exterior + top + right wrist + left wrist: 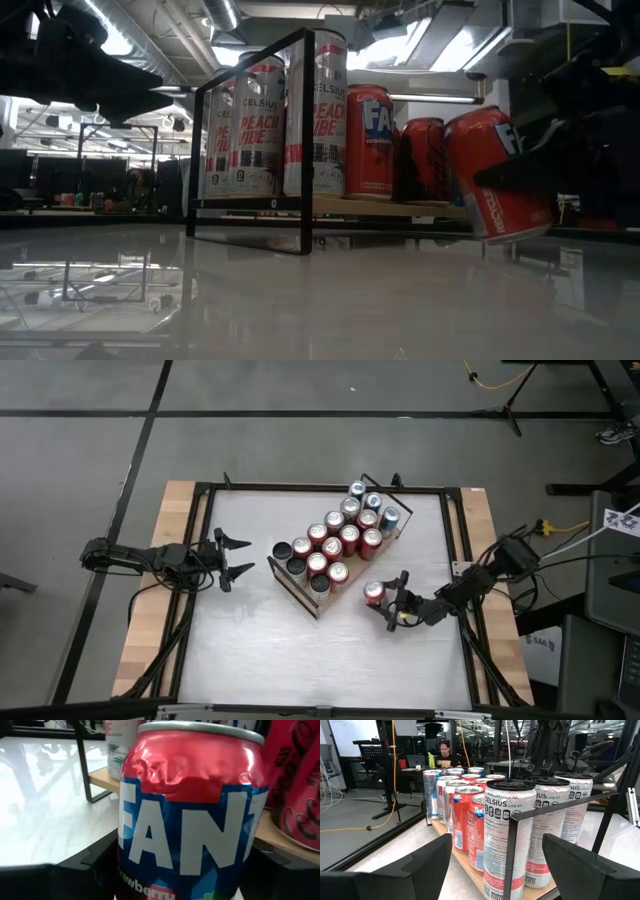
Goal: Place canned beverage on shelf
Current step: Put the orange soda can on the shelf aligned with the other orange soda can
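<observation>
My right gripper needs to first set the red can upright and then take its top [374, 589] from above, because the can leans toward the shelf in this low, level hold.
The shelf [318, 603], a light-wood board with black wire rails, lies slantwise mid-table and carries several upright cans [340, 535], red, white and blue. Just off its near right side, a red Fanta can [374, 593] sits between the fingers of my right gripper [382, 599], which is shut on it. The can fills the right wrist view [190, 820], and its upper wall is crumpled. My left gripper [245, 557] stands open left of the shelf, level, facing the shelf's left end [520, 820] and touching nothing. My right gripper pinches the red can's side wall [125, 855], about halfway up the body, between its two fingers [97, 862]. They come nearly level from the table's right side. The can [497, 170] is tilted, its top leaning toward the shelf. I cannot tell whether its bottom rim [520, 236] touches the table.
The white tabletop [300, 650] spreads wide near and left of the shelf. A black frame [205, 490] borders it, and wooden strips [150, 630] run along both sides. The shelf's open long side lies close beside the held can. Cables trail off the right edge [560, 530].
</observation>
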`<action>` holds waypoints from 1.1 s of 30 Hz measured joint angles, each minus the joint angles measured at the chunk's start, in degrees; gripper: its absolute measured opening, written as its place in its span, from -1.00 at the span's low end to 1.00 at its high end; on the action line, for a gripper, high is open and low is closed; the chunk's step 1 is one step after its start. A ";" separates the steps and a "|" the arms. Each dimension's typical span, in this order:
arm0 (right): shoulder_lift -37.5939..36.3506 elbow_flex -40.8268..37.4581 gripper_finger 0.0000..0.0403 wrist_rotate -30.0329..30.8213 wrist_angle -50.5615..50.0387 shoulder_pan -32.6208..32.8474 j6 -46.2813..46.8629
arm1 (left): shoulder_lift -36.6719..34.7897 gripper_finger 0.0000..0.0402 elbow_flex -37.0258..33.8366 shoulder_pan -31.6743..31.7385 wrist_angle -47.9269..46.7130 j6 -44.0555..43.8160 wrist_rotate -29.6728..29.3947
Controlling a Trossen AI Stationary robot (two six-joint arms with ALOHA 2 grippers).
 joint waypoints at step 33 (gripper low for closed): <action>4.63 0.07 0.44 -5.55 4.34 -0.04 0.14 | 0.00 0.52 0.00 0.00 -0.02 0.00 0.00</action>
